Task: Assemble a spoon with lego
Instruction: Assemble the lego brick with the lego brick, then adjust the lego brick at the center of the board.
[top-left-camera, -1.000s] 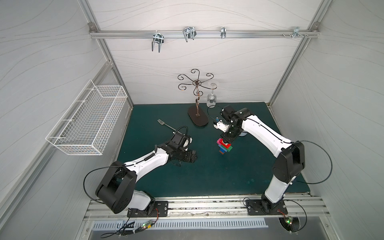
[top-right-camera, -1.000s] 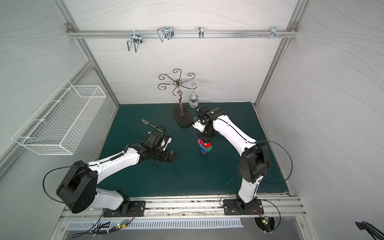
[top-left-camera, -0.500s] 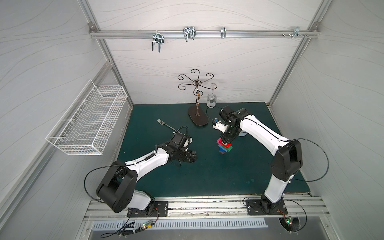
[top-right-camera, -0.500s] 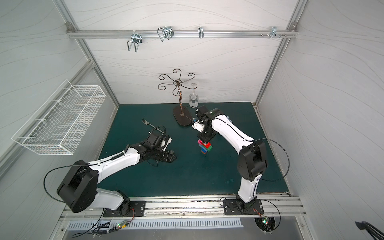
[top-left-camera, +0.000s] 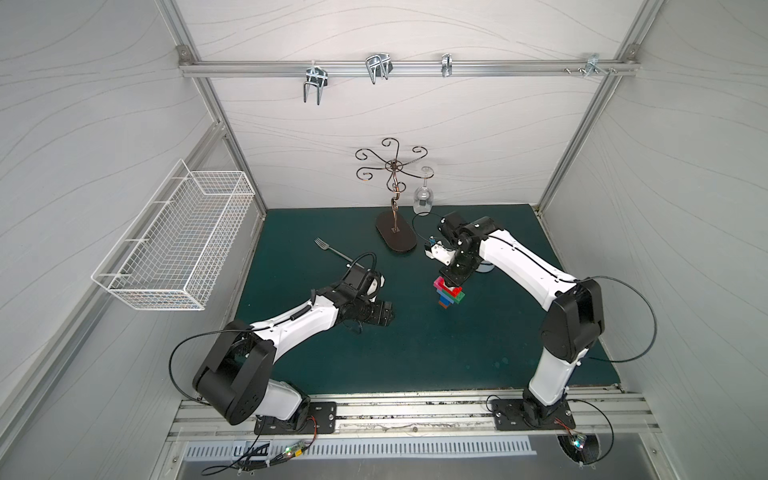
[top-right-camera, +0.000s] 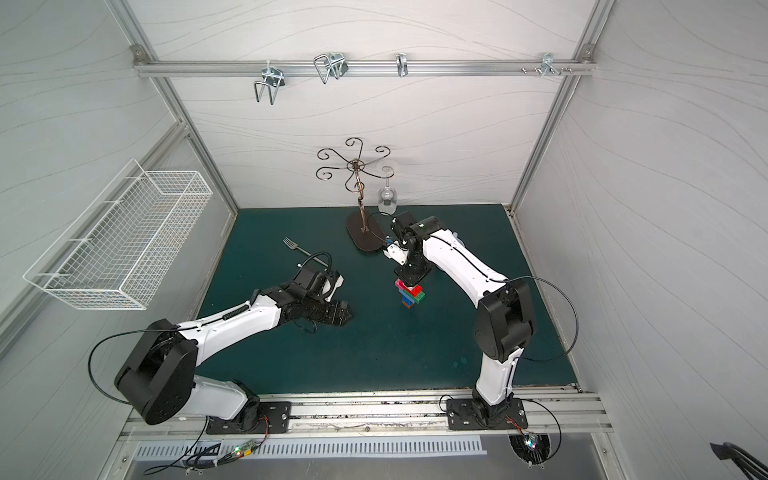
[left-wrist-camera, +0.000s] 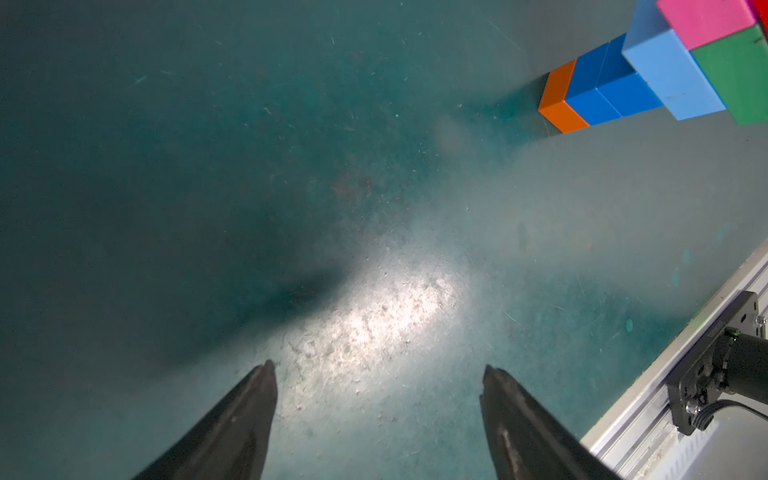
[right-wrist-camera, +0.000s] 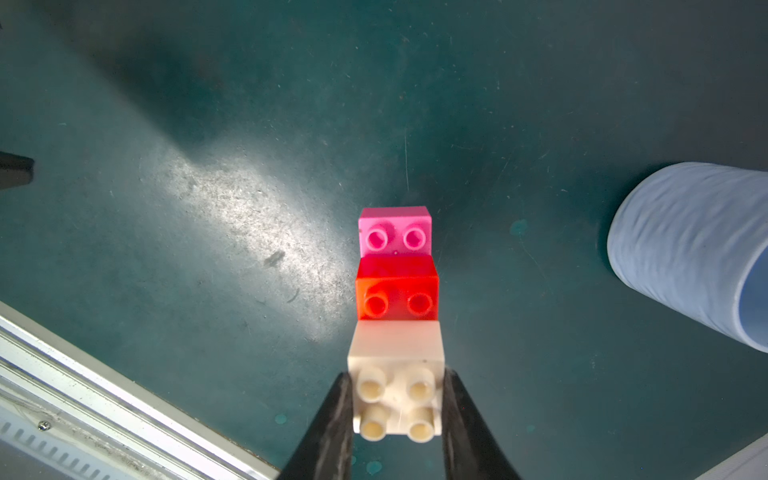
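The robot's right gripper holds just the white brick on top of the spoon, so it should grip the red brick (right-wrist-camera: 397, 286), tip the spoon and lay it down on the table.
The brick tower (top-left-camera: 448, 294) (top-right-camera: 409, 294) is upright in both top views, its orange end down. My right gripper (top-left-camera: 451, 279) reaches down onto its top. In the right wrist view this gripper (right-wrist-camera: 397, 374) is shut on the white brick (right-wrist-camera: 395, 349), which sits above the red brick (right-wrist-camera: 397, 291) and the pink brick (right-wrist-camera: 395, 230). My left gripper (top-left-camera: 385, 318) (left-wrist-camera: 377, 372) hangs open and empty above the mat, left of the build. The left wrist view shows the tower's (left-wrist-camera: 648, 79) orange, blue, light blue, green and pink bricks.
A metal fork (top-left-camera: 332, 252) lies on the mat behind the left arm. A scrolled metal stand (top-left-camera: 395, 235) with a hanging wine glass (top-left-camera: 424, 199) is at the back. A pale blue cup (right-wrist-camera: 690, 249) stands beside the right arm. A wire basket (top-left-camera: 178, 237) hangs on the left wall.
The right arm's elbow has shifted slightly. The build and both grippers stand as before.
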